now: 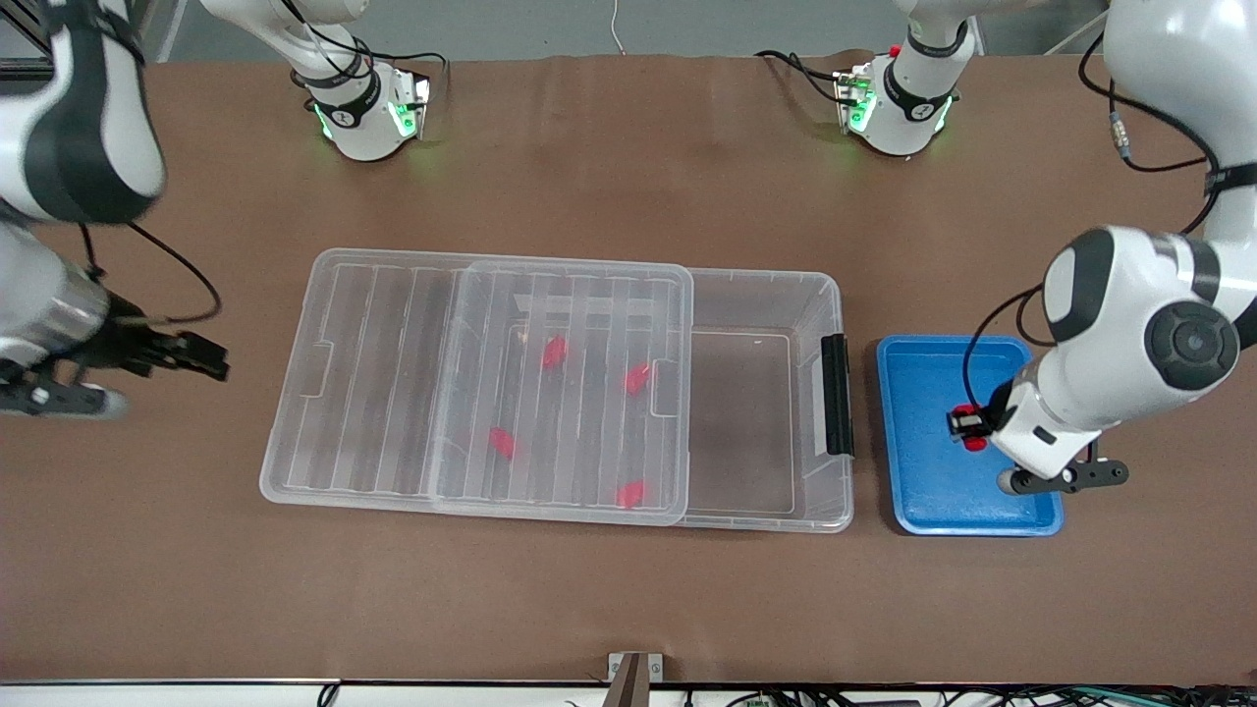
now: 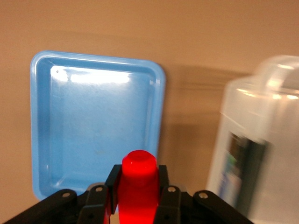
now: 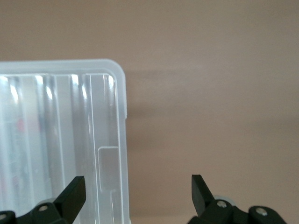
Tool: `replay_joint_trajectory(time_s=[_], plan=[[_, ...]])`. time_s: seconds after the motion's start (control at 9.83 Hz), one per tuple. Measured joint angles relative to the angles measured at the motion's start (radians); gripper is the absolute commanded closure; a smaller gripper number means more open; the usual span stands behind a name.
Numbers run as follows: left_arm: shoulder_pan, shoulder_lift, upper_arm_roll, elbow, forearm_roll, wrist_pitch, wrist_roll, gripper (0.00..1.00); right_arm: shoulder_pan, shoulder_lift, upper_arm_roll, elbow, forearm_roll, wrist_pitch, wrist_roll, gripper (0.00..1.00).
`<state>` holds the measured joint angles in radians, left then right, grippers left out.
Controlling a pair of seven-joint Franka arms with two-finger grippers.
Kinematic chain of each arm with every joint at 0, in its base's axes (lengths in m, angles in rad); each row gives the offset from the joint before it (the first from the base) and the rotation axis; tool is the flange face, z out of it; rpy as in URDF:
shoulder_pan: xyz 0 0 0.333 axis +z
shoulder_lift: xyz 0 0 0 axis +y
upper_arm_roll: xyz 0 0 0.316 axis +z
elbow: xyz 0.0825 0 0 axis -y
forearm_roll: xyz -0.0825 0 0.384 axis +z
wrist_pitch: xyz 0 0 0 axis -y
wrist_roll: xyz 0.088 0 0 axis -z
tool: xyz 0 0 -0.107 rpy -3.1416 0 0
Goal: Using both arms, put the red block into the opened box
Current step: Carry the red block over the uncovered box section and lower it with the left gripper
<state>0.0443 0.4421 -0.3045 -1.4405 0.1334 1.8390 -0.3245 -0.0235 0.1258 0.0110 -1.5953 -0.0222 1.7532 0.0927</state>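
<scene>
Next, the left gripper releases the red block onto the box's bare bottom between the lid and black latch [image 1: 733,401]. The red block is now high over the blue tray.
My left gripper [image 1: 967,427] is shut on a red block [image 1: 974,443] and hangs high over the blue tray [image 1: 923,496]. In the left wrist view the red block [image 2: 138,184] stands upright between the black fingers [image 2: 164,186], with the blue tray [image 2: 93,116] below. The opened box [image 1: 776,285] is a clear bin in the middle of the table; its ribbed lid [image 1: 393,383] is slid toward the right arm's end. The bare bin floor [image 1: 741,422] shows beside the black latch [image 1: 836,393]. My right gripper [image 1: 208,359] hovers open and empty over the table by the lid's end [image 3: 60,135].
Several other red blocks [image 1: 555,351] lie in the box under the lid. The blue tray sits beside the box's latch end, toward the left arm's end of the table. Brown tabletop surrounds both. The box's blurred corner [image 2: 252,140] shows in the left wrist view.
</scene>
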Motion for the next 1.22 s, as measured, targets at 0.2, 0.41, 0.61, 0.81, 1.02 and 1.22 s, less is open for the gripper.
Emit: replay_joint_trajectory(time_s=[0.2, 0.41, 0.61, 0.81, 1.02, 1.22], plan=[[-0.107, 0.0, -0.013, 0.046, 0.0, -0.048, -0.096, 1.0, -0.008, -0.111, -0.052, 0.029, 0.0, -0.143, 0.005, 0.0], [-0.209, 0.051, -0.022, 0.044, 0.0, -0.012, -0.204, 1.0, -0.011, -0.197, -0.077, 0.03, 0.001, -0.231, -0.01, 0.0], [-0.285, 0.148, -0.022, 0.041, 0.001, 0.096, -0.304, 1.0, -0.012, -0.223, -0.075, 0.029, 0.01, -0.266, -0.024, 0.0], [-0.328, 0.234, -0.02, 0.011, 0.041, 0.198, -0.362, 1.0, -0.036, -0.217, -0.086, 0.027, 0.044, -0.266, -0.034, 0.0], [-0.335, 0.27, -0.02, -0.06, 0.095, 0.288, -0.382, 1.0, -0.045, -0.216, -0.088, 0.027, 0.05, -0.266, -0.044, 0.0], [-0.331, 0.3, -0.018, -0.114, 0.101, 0.322, -0.38, 0.98, -0.045, -0.217, -0.087, 0.027, 0.05, -0.266, -0.044, 0.0]])
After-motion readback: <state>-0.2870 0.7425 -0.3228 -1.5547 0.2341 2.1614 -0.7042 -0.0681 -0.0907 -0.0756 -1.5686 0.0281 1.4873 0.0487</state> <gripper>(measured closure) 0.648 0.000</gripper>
